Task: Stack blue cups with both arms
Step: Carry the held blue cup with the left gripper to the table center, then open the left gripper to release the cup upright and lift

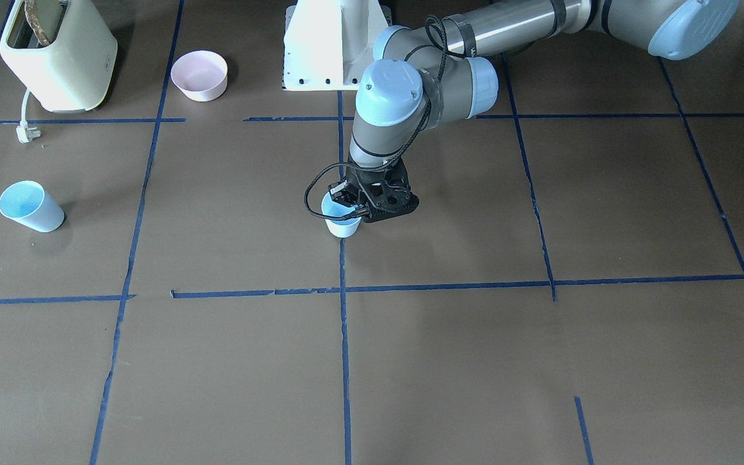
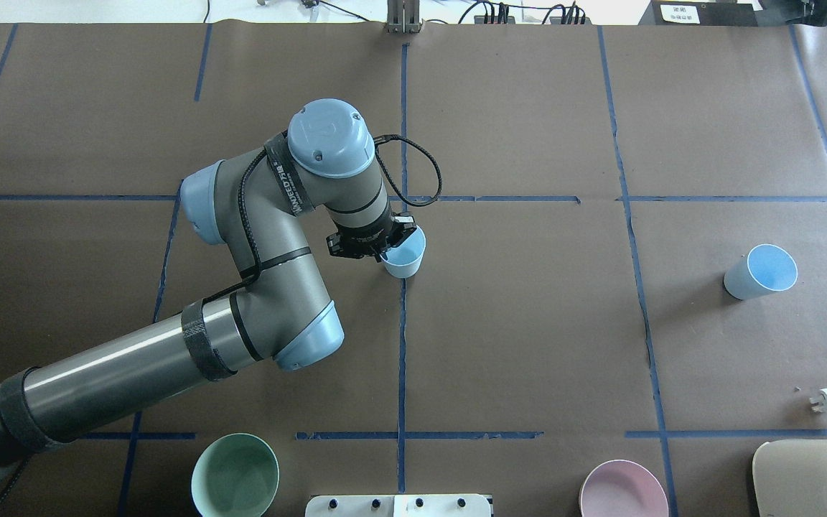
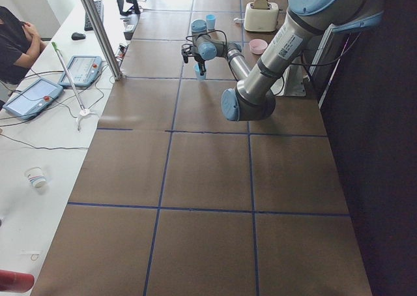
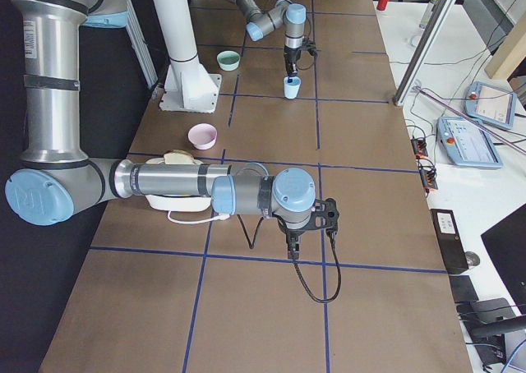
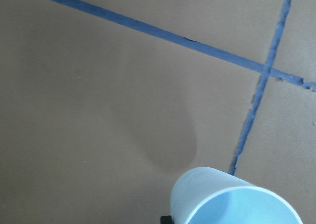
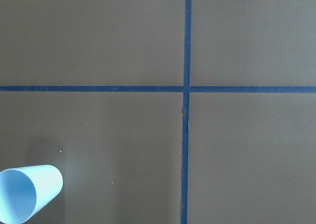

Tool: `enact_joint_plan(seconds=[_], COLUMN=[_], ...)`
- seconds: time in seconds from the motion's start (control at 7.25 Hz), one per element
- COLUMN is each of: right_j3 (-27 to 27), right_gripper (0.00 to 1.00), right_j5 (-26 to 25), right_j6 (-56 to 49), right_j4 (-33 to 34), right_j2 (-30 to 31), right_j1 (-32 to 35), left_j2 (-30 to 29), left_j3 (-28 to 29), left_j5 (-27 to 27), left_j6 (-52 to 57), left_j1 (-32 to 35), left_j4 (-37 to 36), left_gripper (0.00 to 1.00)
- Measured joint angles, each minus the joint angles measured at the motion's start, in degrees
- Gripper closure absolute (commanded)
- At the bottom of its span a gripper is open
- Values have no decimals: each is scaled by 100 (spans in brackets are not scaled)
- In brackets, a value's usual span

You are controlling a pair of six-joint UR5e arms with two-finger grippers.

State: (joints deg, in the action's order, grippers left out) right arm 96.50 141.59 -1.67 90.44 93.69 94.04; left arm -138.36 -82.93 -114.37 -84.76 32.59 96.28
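Note:
The lone blue cup near the toaster's plug is next for my right gripper, which should go there and close on the cup's rim (image 1: 0, 198) (image 6: 36, 197) farthest from the other cup.
My left gripper (image 1: 347, 205) is shut on the rim of one blue cup (image 1: 342, 225) near the table's middle, with one finger inside the rim. The pair also shows in the overhead view, the gripper (image 2: 390, 251) beside the cup (image 2: 406, 257). The left wrist view shows that cup's rim (image 5: 232, 197) at the bottom edge. The other blue cup (image 1: 28, 206) stands alone on the robot's right side (image 2: 762, 271) and shows at the lower left of the right wrist view (image 6: 27, 193). My right gripper (image 4: 312, 221) shows only in the exterior right view. I cannot tell whether it is open or shut.
A cream toaster (image 1: 59, 51) with a loose plug (image 1: 25, 134) and a pink bowl (image 1: 199, 74) sit near the robot's base on its right. A mint-green bowl (image 2: 235, 474) sits on its left. The white pedestal (image 1: 333, 45) stands between them.

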Motion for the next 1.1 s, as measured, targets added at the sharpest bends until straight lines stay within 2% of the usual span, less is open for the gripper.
enact_joint_plan(seconds=[0.55,0.97,1.1], right_j3=[6,118,158], right_gripper=[0,0,0], right_j5=[0,-4,-2], right_j6=[0,323,890], right_j4=[0,-148,-553], right_j2=[-4,23,54], right_j1=[0,-17,-91], left_j2=[45,339,525], left_j3=[-301,-1471,-1856], left_j5=[-18,-352,-422], left_j6=[33,319,483], left_j1=[62,430,558], left_j4=[-79,-1036,-1306], left_gripper=[0,0,0])
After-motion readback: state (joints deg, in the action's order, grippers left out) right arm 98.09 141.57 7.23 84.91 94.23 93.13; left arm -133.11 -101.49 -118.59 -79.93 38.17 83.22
